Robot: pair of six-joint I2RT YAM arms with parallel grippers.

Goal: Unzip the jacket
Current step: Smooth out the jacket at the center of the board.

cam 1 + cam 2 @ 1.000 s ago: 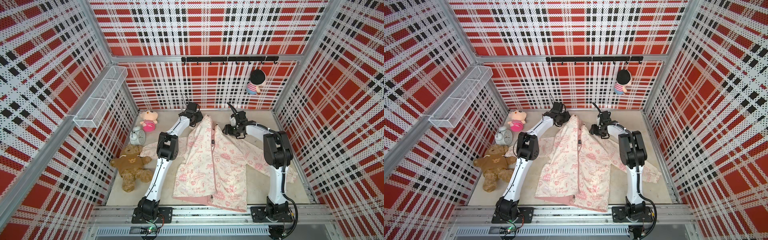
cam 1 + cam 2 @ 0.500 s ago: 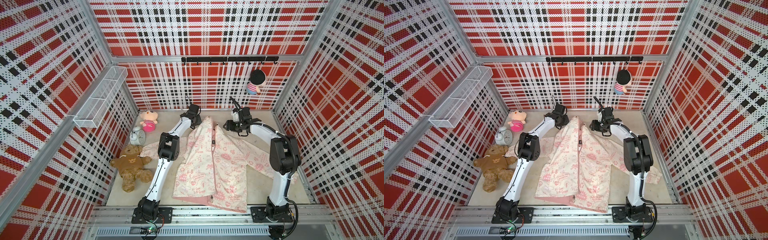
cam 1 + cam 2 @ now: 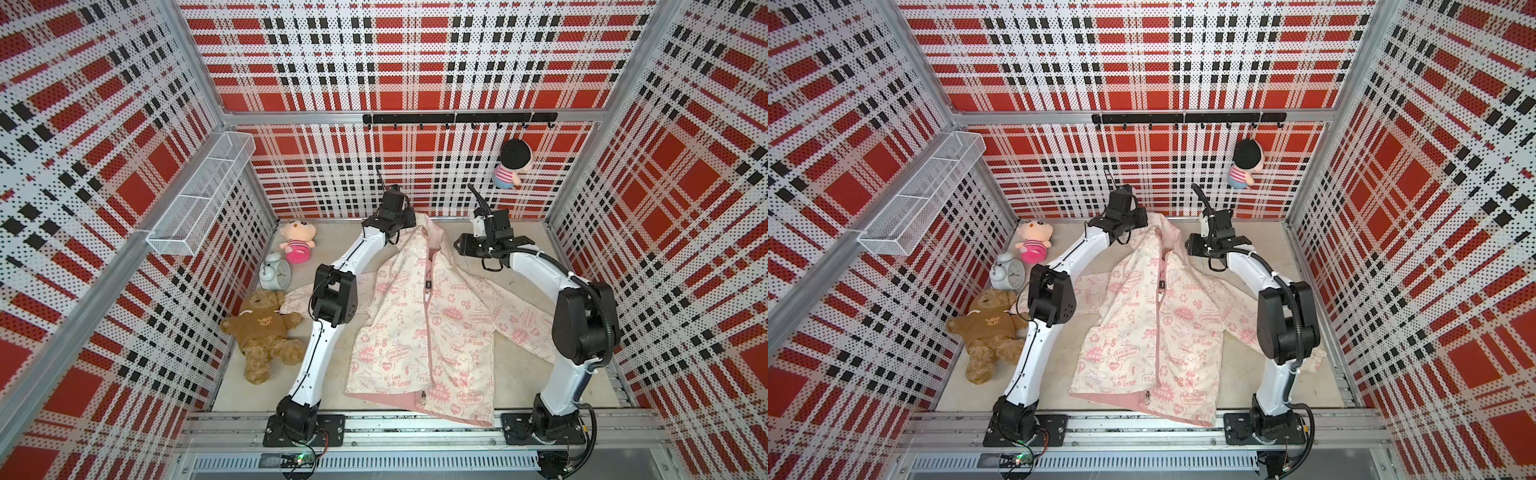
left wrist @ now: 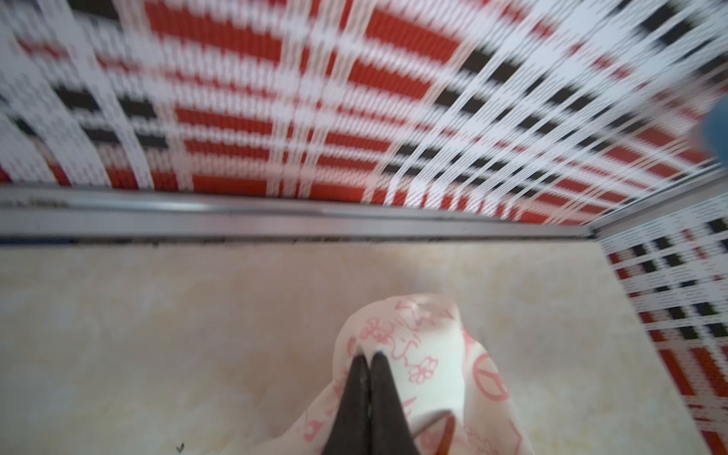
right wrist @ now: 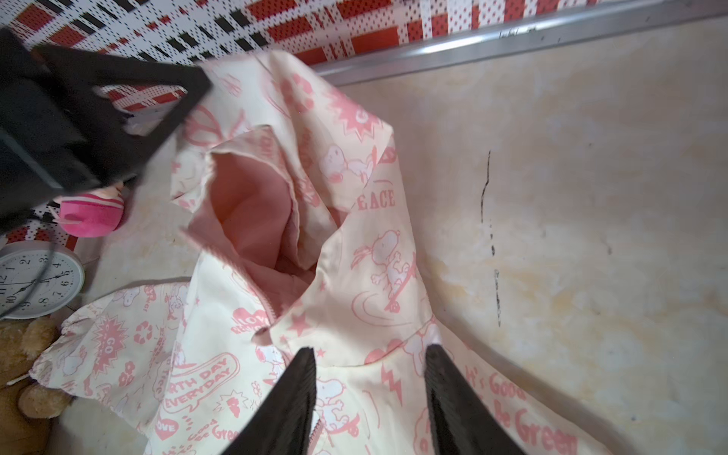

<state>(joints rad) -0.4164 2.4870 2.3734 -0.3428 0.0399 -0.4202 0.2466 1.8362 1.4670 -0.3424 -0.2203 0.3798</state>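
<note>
Next, I will lift the tip of the hood and let go of it with my left gripper in the air [image 3: 429, 213], well above the table.
The cream jacket [image 3: 449, 332] with pink print lies front up on the table, hood toward the back wall, in both top views [image 3: 1183, 332]. Its pink zipper [image 3: 428, 332] runs closed down the front. My left gripper [image 3: 409, 222] [image 3: 1140, 222] is shut on the tip of the hood [image 4: 429, 370], its fingertips [image 4: 360, 364] pinching the fabric together. My right gripper [image 3: 478, 249] [image 5: 371, 350] hovers open over the collar and right shoulder, beside the hood opening with its pink lining [image 5: 244, 220]. Nothing sits between its fingers [image 5: 303, 378].
A teddy bear in a brown sweater [image 3: 262, 332], a white alarm clock [image 3: 275, 272] and a pink doll [image 3: 297, 243] sit at the left of the table. A doll [image 3: 511, 164] hangs from the black hook rail [image 3: 415, 118]. A wire basket [image 3: 203, 199] is on the left wall.
The left gripper has closed on the hood tip. The right gripper has moved a little toward the back wall and its fingers have narrowed somewhat.
</note>
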